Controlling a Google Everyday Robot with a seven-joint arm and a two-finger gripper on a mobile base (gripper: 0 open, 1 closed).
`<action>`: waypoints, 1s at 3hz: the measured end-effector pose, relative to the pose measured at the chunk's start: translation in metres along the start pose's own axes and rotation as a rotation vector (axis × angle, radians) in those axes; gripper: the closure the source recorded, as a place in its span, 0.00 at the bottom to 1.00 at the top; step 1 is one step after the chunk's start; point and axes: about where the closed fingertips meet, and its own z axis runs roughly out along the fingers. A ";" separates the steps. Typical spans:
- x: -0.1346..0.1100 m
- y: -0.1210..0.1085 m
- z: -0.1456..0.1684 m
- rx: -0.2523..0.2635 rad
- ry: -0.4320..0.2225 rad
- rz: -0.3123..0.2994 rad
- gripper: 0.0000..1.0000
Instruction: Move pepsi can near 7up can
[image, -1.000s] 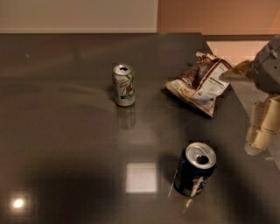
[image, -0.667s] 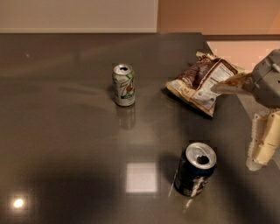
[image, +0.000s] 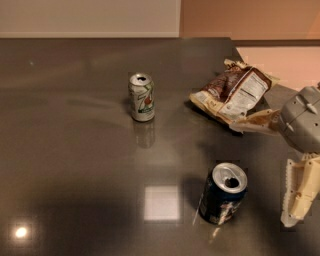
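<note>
The pepsi can's upper body (image: 224, 199), just below its silver top, will be gripped by my gripper so the can can be moved over near the 7up can.
The pepsi can (image: 223, 194), dark navy blue with an open silver top, stands upright on the dark table (image: 75, 165) at the front right. The 7up can (image: 142, 97), pale white and green with a red spot, stands upright farther back and to the left, well apart from it. My gripper (image: 263, 174) comes in from the right edge, just right of the pepsi can and not touching it. It is open and empty: one cream finger (image: 255, 121) points left toward the chip bag, the other (image: 299, 192) points down beside the pepsi can.
A crumpled brown and white chip bag (image: 232, 92) lies at the back right, just behind the gripper. The table's right edge runs past the bag, with pale floor (image: 285, 60) beyond. Bright light reflections show on the table near the front.
The gripper has moved down and a little left, closer to the pepsi can. Both cans and the bag have not moved.
</note>
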 end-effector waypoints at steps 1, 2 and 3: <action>0.000 0.008 0.009 -0.022 -0.021 -0.008 0.00; -0.005 0.009 0.018 -0.023 -0.051 -0.007 0.00; -0.009 0.010 0.024 -0.026 -0.073 -0.006 0.00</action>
